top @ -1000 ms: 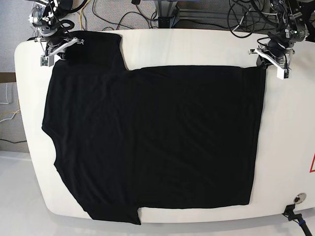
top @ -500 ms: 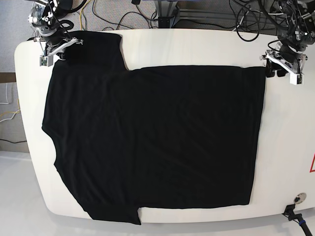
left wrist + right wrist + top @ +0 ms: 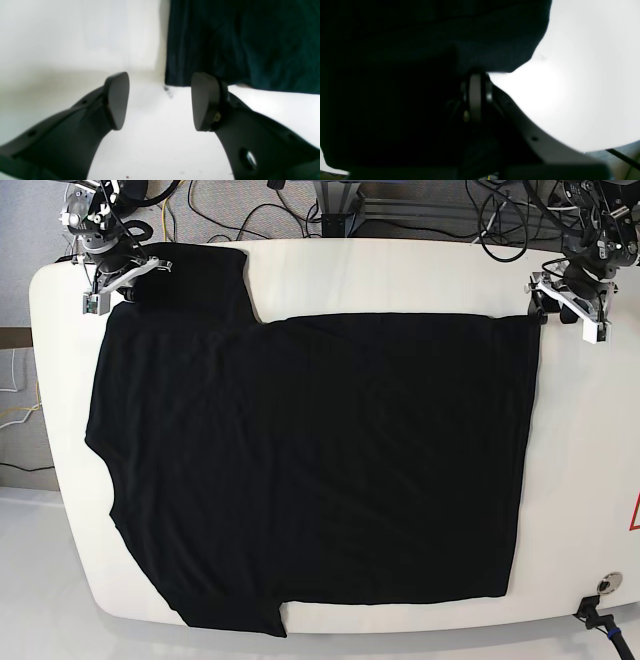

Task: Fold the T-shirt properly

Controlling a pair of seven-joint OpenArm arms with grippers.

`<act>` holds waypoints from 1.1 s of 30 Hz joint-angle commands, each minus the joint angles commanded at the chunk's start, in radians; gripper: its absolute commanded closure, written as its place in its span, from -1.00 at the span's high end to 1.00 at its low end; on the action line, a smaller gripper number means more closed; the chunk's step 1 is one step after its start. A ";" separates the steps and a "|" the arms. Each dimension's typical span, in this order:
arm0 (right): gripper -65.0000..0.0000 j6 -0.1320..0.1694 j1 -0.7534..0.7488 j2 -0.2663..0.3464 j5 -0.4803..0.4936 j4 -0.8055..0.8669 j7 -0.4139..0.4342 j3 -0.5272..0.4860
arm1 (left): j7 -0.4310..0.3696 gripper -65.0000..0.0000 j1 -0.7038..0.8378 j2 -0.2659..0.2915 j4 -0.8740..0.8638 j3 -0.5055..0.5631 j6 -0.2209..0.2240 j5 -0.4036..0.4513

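Note:
My left gripper is open just past the hem corner, so it should move in and close its fingers on the cloth (image 3: 528, 323) before both grippers lift the T-shirt.
The black T-shirt (image 3: 310, 460) lies spread flat across the white table (image 3: 400, 275), with one sleeve at the far left and one at the near left. My right gripper (image 3: 122, 283) is at the far-left sleeve corner. In the right wrist view it (image 3: 475, 82) is shut on the dark cloth (image 3: 395, 50), which lies beneath and around it. My left gripper (image 3: 565, 302) is open and empty, just right of the shirt's far-right hem corner. In the left wrist view, its fingers (image 3: 117, 100) stand wide apart over bare table, with the hem corner (image 3: 237, 42) just ahead.
Cables (image 3: 250, 215) and arm mounts lie behind the table's far edge. A red mark (image 3: 634, 515) sits at the right edge. A round fitting (image 3: 605, 585) and a cable end are at the near right corner. A strip of bare table runs to the right of the shirt.
My left gripper has come off the far-right hem corner and moved a little right and back; the corner now lies flat. The right gripper has stayed at the sleeve.

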 joint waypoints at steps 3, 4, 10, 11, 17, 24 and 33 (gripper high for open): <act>-0.96 0.000 0.000 0.000 0.000 0.000 0.000 0.000 | -0.002 0.14 0.000 0.002 -0.002 0.015 0.000 0.000; -0.96 0.000 0.000 0.000 0.000 0.000 0.000 0.000 | -0.002 0.14 0.000 0.002 -0.002 0.026 0.000 0.000; -0.96 0.000 0.000 0.000 0.003 0.000 0.000 0.000 | -0.002 0.14 -0.020 0.021 -0.011 0.074 0.000 0.000; -0.97 0.000 0.000 0.000 0.003 0.000 0.000 0.000 | -0.002 0.14 -0.020 0.028 -0.015 0.074 0.000 0.002; -0.97 0.000 -0.002 0.000 0.005 0.000 0.000 0.000 | 0.000 0.14 -0.048 0.037 -0.031 0.078 0.000 0.003; -0.97 0.000 -0.002 0.000 0.008 0.002 0.000 0.000 | 0.000 0.10 -0.074 0.037 -0.060 0.095 0.000 0.003; -0.97 0.000 -0.002 0.000 0.008 0.002 0.000 0.000 | 0.002 -0.37 -0.074 0.037 -0.060 0.097 0.000 0.002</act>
